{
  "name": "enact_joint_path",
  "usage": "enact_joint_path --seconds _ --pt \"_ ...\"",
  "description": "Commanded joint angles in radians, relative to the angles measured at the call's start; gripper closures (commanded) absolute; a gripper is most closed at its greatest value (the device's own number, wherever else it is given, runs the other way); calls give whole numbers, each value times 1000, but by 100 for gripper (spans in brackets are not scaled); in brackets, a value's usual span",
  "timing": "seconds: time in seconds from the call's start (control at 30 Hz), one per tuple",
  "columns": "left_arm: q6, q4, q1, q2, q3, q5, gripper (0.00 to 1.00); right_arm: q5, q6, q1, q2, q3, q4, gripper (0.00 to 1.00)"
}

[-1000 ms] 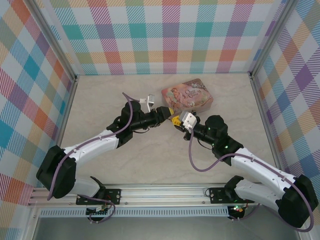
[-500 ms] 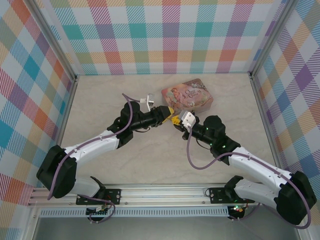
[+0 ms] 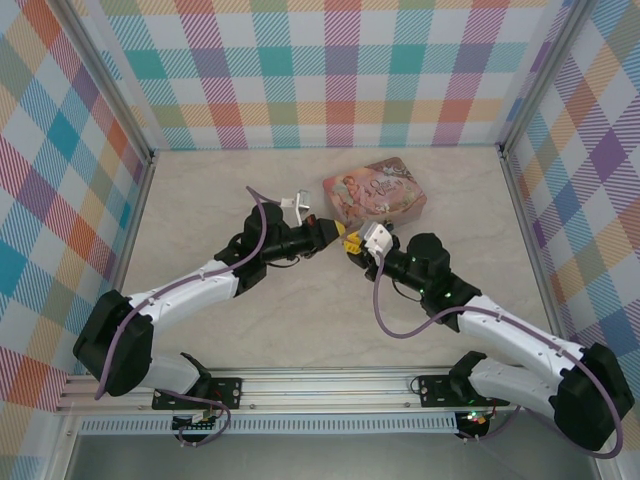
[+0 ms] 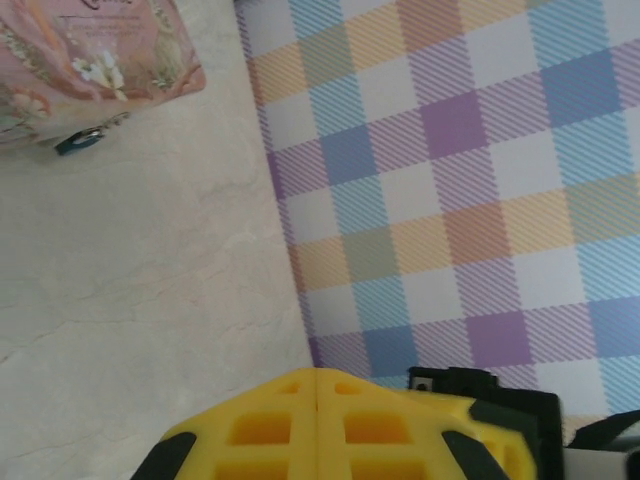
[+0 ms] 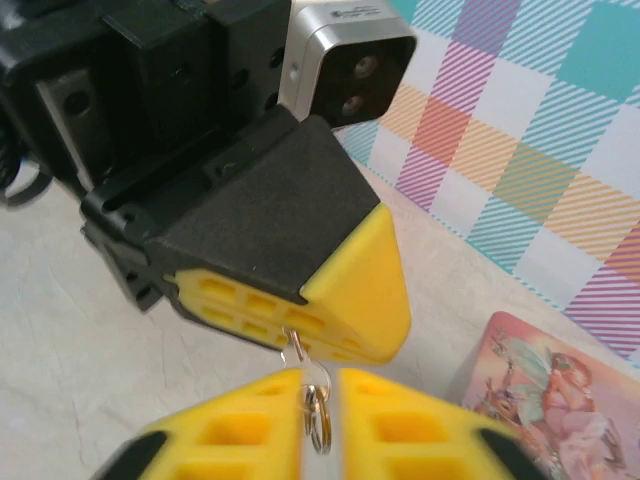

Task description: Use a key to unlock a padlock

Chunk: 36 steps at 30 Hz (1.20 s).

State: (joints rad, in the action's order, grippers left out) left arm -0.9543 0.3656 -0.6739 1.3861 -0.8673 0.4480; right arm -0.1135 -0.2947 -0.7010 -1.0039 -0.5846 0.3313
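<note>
The ring hanging from the key is all that my right gripper's fingers meet, so next my right gripper opens and takes the key's head (image 5: 311, 372), leaving the blade free.
The small silver key (image 5: 305, 372) stands between my right gripper's yellow fingers (image 5: 240, 420), its ring (image 5: 318, 420) hanging in the narrow gap. The right gripper (image 3: 350, 243) is opening around the key's head. The blade points up and meets the underside of my left gripper (image 5: 300, 310), which is shut right in front; whether those fingers pinch the blade is hidden. In the left wrist view that gripper (image 4: 318, 375) has its fingers pressed together. The tiny blue padlock (image 4: 78, 142) hangs from the latch on the tin's front, apart from both grippers.
The pink illustrated tin (image 3: 378, 190) lies at the back of the table, just beyond the two gripper tips (image 3: 325, 232). Checked walls (image 3: 330, 70) close the table in on three sides, with a metal rail along the open front.
The right gripper has crept slightly left toward the left gripper, and the left gripper has drawn back a little. The tin has not moved.
</note>
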Motion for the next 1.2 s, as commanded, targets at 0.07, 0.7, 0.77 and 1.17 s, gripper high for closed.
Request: enact_joint_path --seconds 0.07,0.7,0.77,1.17 --pt "301 -234 -13 -71 -86 -40 100 -14 142 23 126 -4 -130 55" --pt "800 -604 -13 -68 -391 201 100 -793 833 262 -62 -113 86 28" --pt "807 -617 -13 -58 -409 218 100 -818 851 263 -104 -132 149 29" --pt "795 -616 -13 -16 -446 251 100 -891 910 259 -199 -147 336 41"
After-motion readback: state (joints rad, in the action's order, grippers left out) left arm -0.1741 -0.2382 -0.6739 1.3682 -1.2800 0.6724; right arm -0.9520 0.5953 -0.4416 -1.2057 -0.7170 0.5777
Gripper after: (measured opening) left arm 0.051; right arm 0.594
